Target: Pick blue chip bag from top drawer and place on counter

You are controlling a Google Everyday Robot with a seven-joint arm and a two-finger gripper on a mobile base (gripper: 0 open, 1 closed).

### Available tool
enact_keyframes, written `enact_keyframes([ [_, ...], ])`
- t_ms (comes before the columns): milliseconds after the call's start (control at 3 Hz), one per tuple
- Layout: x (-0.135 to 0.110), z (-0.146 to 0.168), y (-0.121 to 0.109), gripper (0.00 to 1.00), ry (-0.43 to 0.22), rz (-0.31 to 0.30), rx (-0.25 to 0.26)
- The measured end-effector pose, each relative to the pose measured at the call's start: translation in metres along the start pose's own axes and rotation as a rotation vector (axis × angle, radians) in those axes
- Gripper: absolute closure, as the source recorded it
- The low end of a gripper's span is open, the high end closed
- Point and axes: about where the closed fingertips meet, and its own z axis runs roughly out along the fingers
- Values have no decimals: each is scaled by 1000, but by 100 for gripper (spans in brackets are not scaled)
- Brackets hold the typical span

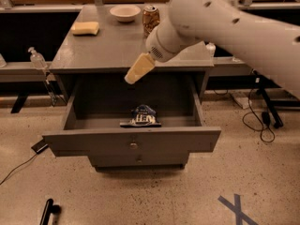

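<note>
Next, my gripper grips the blue chip bag on the far end [143, 109], the end that is away from the front panel of the top drawer.
The blue chip bag [142, 116] lies in the open top drawer [131, 141], near the drawer's front panel and about at its middle. My gripper [130, 78] hangs on the pale arm above the drawer's back part, over the front edge of the counter [108, 46]. It is above the bag, a little to its left, well apart from it, and holds nothing that I can see.
On the counter stand a yellow sponge [85, 28] at the back left, a white bowl [124, 12] and a brown patterned can [151, 18]. A lower drawer front [138, 161] sits under the open drawer. Bottles [36, 57] stand on the side ledge; cables lie on the floor.
</note>
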Motion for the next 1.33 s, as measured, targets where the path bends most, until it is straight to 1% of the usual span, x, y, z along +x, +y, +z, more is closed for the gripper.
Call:
enact_keyframes([
  [333, 16, 40, 14, 0, 47, 173, -36],
  [667, 16, 40, 15, 0, 50, 269, -42],
  [1000, 16, 41, 15, 0, 50, 268, -42],
  [1333, 68, 66, 41, 0, 234, 419, -105],
])
